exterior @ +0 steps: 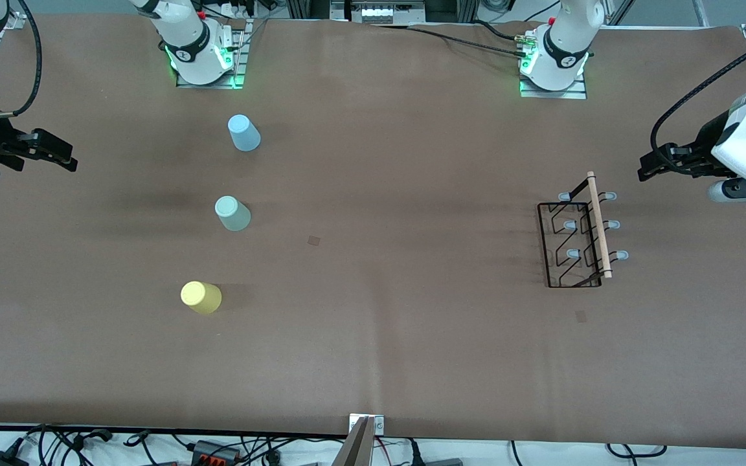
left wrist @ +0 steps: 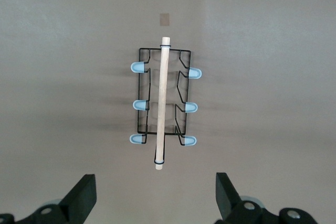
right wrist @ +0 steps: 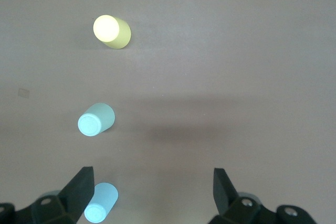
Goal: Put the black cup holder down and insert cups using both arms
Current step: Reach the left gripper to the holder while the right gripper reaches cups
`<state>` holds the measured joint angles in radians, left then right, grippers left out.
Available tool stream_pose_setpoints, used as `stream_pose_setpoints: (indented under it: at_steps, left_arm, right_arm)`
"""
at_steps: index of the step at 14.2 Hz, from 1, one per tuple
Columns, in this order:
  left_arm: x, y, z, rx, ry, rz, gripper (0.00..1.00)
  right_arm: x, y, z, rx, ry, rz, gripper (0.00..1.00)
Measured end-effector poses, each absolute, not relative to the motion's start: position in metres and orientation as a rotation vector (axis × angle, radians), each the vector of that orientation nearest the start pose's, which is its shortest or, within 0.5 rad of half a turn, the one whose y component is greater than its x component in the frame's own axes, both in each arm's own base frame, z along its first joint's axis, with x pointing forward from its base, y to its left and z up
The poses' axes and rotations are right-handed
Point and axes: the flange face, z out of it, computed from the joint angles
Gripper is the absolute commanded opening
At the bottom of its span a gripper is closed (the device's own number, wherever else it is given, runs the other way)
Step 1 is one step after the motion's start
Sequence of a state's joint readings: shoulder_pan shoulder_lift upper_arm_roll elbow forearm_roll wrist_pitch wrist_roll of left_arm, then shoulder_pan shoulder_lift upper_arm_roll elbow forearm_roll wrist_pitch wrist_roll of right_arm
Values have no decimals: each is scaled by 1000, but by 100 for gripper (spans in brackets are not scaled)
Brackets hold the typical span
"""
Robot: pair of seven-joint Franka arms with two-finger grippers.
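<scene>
I should close my left gripper on the middle of the wooden top bar (exterior: 599, 224) (left wrist: 163, 103) of the black cup holder.
The black cup holder (exterior: 574, 243) stands on the table toward the left arm's end, with its wooden top bar (exterior: 599, 226) and pale-tipped pegs. It also shows in the left wrist view (left wrist: 163, 103). My left gripper (exterior: 655, 167) is open and empty, up in the air beside the holder; its fingers (left wrist: 81, 195) stand wide apart. Three cups stand closed end up toward the right arm's end: light blue (exterior: 243, 133), mint green (exterior: 232, 213), yellow (exterior: 201, 297). My right gripper (exterior: 56, 155) is open and empty beside them, and its wrist view shows the yellow (right wrist: 111, 31), mint (right wrist: 95, 119) and blue (right wrist: 101, 203) cups.
Two small dark square marks lie on the brown table, one mid-table (exterior: 314, 240) and one nearer the front camera than the holder (exterior: 581, 316). The arm bases (exterior: 204, 58) (exterior: 554, 65) stand along the back edge. Cables and a metal bracket (exterior: 363, 437) line the front edge.
</scene>
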<state>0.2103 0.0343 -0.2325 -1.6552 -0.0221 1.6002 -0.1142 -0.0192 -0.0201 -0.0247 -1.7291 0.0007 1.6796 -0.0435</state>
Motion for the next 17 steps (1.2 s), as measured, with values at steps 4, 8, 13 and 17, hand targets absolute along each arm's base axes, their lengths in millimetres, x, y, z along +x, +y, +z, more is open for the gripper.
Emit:
stream_pose_setpoints:
  at_steps: [4,8,13,17]
  left_arm:
    - [562,-13,569,-3159,-147,143,100]
    - [563,-13,566,-3159,-147,151,100]
    - [570,-10,556,-3152,-141,156,100]
    - [589,-7,523,-3156,-136,120,100]
  right_arm:
    - [551,-24,573,-3139,0,37,100]
    - [550,-24,574,-3139,0,36,100]
    - [551,-24,572,-3139,0,43,100]
    - [552,-22,566,-3138,-6,61,100]
